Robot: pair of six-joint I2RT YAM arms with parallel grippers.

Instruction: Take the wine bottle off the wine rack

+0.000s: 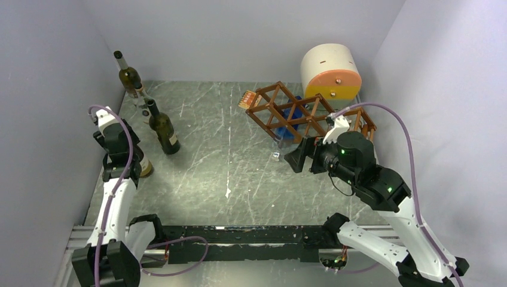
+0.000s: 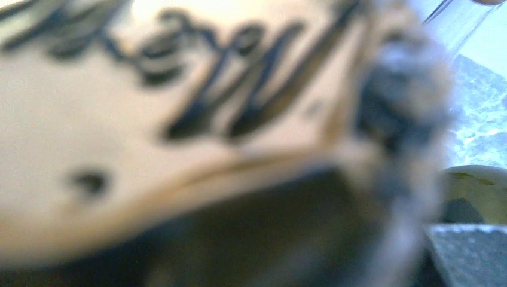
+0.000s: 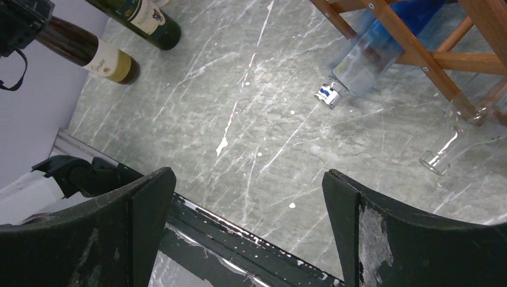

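With care for the spot, I will use my left gripper to set the dark wine bottle down on the grey table (image 1: 140, 167) just in front of the standing bottles.
The reddish-brown lattice wine rack (image 1: 299, 112) stands at the back right and shows in the right wrist view (image 3: 412, 54). A blue bottle (image 1: 292, 122) lies in it, neck pointing down toward the table (image 3: 367, 60). A clear bottle (image 3: 460, 137) leans out of the rack beside it. My right gripper (image 1: 299, 159) is open and empty in front of the rack (image 3: 248, 197). My left gripper (image 1: 128, 161) is at the far left, around a dark wine bottle with a cream label (image 1: 145, 168). The label (image 2: 179, 119) fills the left wrist view, blurred.
A cream-and-orange cylinder (image 1: 330, 73) stands behind the rack. Two dark bottles (image 1: 162, 127) (image 1: 128, 75) and a clear one (image 1: 142, 98) stand along the left wall. The black base rail (image 1: 239, 236) runs along the near edge. Grey walls close in both sides.
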